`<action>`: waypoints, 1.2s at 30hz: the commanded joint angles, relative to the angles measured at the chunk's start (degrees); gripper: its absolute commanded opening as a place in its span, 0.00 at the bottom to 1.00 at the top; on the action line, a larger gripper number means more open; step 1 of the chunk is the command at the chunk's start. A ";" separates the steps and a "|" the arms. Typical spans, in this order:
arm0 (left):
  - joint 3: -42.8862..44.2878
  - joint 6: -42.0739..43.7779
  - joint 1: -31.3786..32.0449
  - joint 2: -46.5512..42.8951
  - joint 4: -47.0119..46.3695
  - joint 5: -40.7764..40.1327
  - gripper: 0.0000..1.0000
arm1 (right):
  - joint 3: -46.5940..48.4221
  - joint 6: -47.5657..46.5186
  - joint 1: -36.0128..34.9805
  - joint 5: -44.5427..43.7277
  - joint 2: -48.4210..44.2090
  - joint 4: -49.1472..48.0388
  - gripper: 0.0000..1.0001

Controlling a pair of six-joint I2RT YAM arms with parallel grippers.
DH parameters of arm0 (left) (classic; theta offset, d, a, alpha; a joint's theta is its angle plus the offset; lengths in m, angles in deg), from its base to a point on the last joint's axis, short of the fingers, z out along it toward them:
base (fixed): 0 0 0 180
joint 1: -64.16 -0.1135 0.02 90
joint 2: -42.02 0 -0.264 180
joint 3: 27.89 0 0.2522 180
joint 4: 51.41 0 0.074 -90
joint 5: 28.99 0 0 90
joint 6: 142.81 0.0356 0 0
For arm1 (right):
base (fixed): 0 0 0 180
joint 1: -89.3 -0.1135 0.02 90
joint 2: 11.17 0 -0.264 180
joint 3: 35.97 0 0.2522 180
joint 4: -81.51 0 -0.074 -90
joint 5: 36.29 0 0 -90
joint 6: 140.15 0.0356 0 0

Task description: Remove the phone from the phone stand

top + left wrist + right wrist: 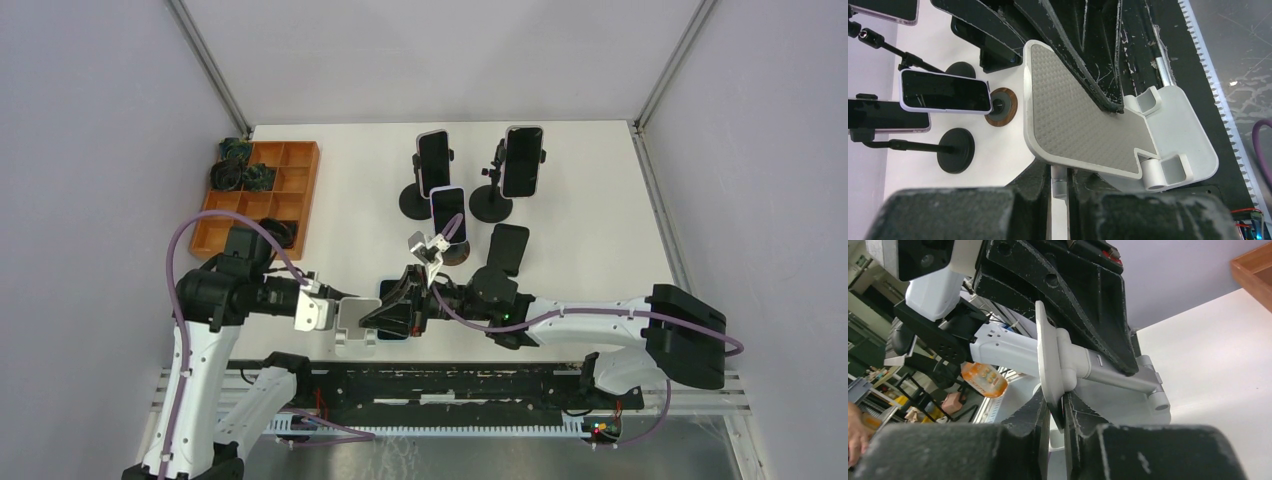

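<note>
The left gripper is holding the slanted phone stand by its post, so it should take the pad's free side edge (1093,168) before it puts the phone stand down.
A white phone stand (352,318) with a grey dotted pad (1083,120) is held up in the air near the table's front edge. In the left wrist view the pad is bare. My left gripper (1062,172) is shut on the stand's thin white post (1058,181). My right gripper (1057,401) reaches in from the right and pinches the pad plate's edge (1049,355), with one finger (1088,65) lying across the pad face. A dark phone (392,332) with a light rim lies flat on the table, mostly hidden under the right gripper (388,308).
Three more phones stand on holders at the back (433,160) (523,160) (449,210). Another black phone (508,250) lies flat on the table. An orange compartment tray (290,185) with dark parts sits at the back left. The black rail (450,385) runs along the near edge.
</note>
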 commanded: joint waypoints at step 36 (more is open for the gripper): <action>4.49 -13.84 0.26 12.15 -1.31 1.98 0.80 | 0.80 -28.04 8.70 3.53 -6.81 10.86 0.00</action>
